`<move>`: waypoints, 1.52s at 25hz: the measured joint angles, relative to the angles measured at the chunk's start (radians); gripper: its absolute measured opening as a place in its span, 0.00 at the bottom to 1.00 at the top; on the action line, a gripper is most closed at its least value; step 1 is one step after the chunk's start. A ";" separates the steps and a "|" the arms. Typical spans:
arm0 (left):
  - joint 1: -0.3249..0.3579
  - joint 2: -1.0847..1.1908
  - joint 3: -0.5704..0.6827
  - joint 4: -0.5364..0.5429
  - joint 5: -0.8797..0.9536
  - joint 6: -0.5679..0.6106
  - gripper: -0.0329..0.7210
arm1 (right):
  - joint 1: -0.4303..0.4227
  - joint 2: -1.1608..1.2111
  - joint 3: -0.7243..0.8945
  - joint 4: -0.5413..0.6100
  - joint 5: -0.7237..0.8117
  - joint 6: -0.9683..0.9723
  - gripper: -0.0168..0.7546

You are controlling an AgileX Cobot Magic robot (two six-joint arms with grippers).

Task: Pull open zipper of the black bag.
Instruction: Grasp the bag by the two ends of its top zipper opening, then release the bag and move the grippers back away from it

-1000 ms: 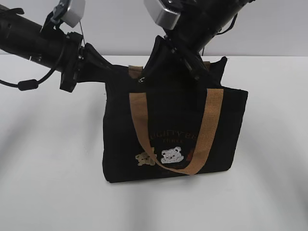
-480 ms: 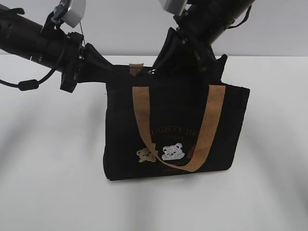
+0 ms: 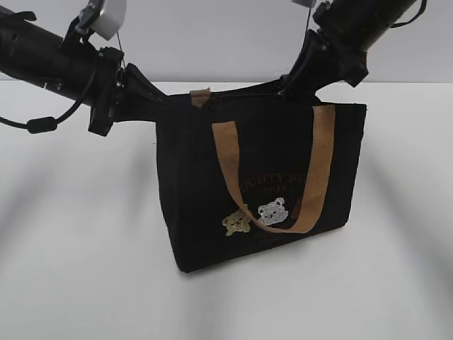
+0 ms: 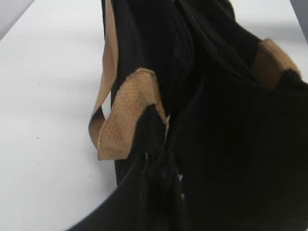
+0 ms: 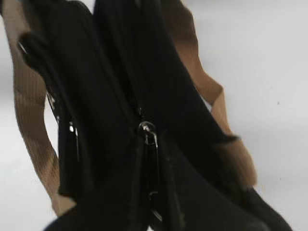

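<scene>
My right gripper is going to let go of the pull tab at the zipper's end (image 3: 318, 102), at a spot just past the top of the tan front handle.
The black bag (image 3: 269, 156) stands upright on the white table, its bear embroidery facing the exterior view. My left gripper (image 3: 157, 99) is shut on the fabric of the bag's top left corner; in the left wrist view the jaws of this gripper (image 4: 161, 163) pinch black cloth beside a tan strap end (image 4: 127, 115). My right gripper (image 3: 289, 83) sits over the right part of the top edge. It is shut on the zipper's small silver pull tab (image 5: 149, 132), which runs down between the right gripper's (image 5: 153, 168) dark jaws. The zipper (image 3: 241, 90) stretches taut between both grippers.
The tan front handle (image 3: 311, 177) droops down the bag's front face. The white table (image 3: 71, 248) extends on all sides of the bag, with a pale wall behind. Both black arms reach in from the upper corners.
My right gripper has travelled right along the bag's top edge with the pull tab. The bag has shifted and turned slightly to the right. The left gripper has held still.
</scene>
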 joint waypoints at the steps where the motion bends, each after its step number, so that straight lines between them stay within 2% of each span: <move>1: 0.000 0.000 0.000 0.001 0.000 0.000 0.11 | -0.008 -0.003 0.000 -0.023 0.000 0.017 0.08; 9: 0.000 0.000 0.000 0.004 0.001 0.000 0.10 | -0.046 -0.013 0.000 -0.078 0.001 0.068 0.08; 16: 0.001 0.000 0.000 0.015 0.006 0.000 0.10 | -0.115 -0.043 0.000 -0.106 -0.001 0.090 0.07; 24: 0.001 0.000 0.000 0.018 0.006 0.000 0.10 | -0.118 -0.053 0.000 -0.105 -0.002 0.095 0.07; 26: 0.001 0.000 0.000 0.018 0.003 -0.009 0.12 | -0.118 -0.059 0.000 -0.104 -0.002 0.095 0.12; 28: 0.001 -0.002 0.000 0.017 -0.006 -0.042 0.19 | -0.118 -0.075 0.000 -0.104 -0.002 0.095 0.24; 30: 0.002 -0.011 0.000 0.017 -0.015 -0.084 0.34 | -0.118 -0.093 0.000 -0.104 -0.003 0.114 0.40; 32: 0.003 -0.027 0.000 0.017 -0.022 -0.151 0.49 | -0.118 -0.112 0.000 -0.103 -0.003 0.152 0.51; 34: 0.003 -0.061 0.000 0.018 -0.036 -0.236 0.62 | -0.118 -0.128 0.000 -0.102 -0.003 0.210 0.56; 38: 0.003 -0.167 0.000 0.061 -0.104 -0.412 0.70 | -0.118 -0.164 0.000 -0.102 -0.003 0.361 0.58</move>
